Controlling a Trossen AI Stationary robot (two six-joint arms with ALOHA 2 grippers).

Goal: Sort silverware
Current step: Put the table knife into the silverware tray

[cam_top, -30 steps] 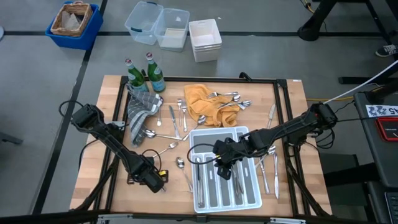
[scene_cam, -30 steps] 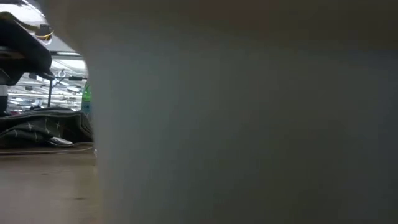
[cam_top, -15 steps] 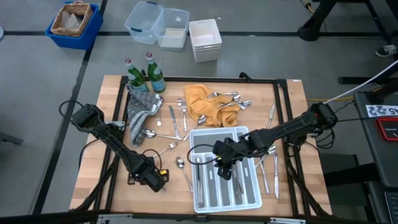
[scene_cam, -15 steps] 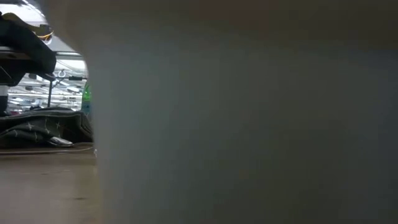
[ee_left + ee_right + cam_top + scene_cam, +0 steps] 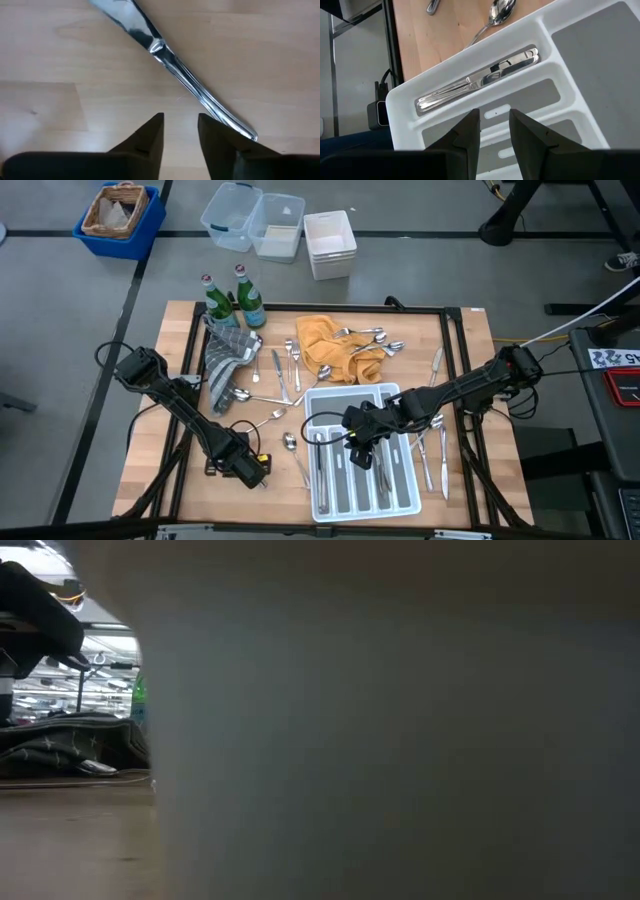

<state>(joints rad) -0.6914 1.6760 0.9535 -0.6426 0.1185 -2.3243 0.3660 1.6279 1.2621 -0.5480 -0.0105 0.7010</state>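
The knife's handle slants across ahead of the left gripper's fingers, so the robot should move forward, turn more along it and grip just behind the knife's blade (image 5: 169,58).
Silverware lies scattered on the wooden table (image 5: 150,430): forks and spoons around an orange cloth (image 5: 330,350), knives at the right (image 5: 430,450). Several pieces lie in the white compartmented tray (image 5: 395,395). My left gripper (image 5: 250,470) is low over the table's near left, slightly open and empty. A table knife (image 5: 175,70) lies flat on the wood just beyond its fingertips (image 5: 180,125). My right gripper (image 5: 360,445) hovers over the tray, slightly open and empty. Two knives lie in the tray's outer left compartment, beyond its fingertips (image 5: 494,122).
Two green bottles (image 5: 235,298) and a grey checked cloth (image 5: 225,355) are at the far left. Bins stand on the floor beyond the table (image 5: 280,225). A spoon (image 5: 497,12) lies beside the tray. The low view is mostly blocked by a pale wall (image 5: 400,740).
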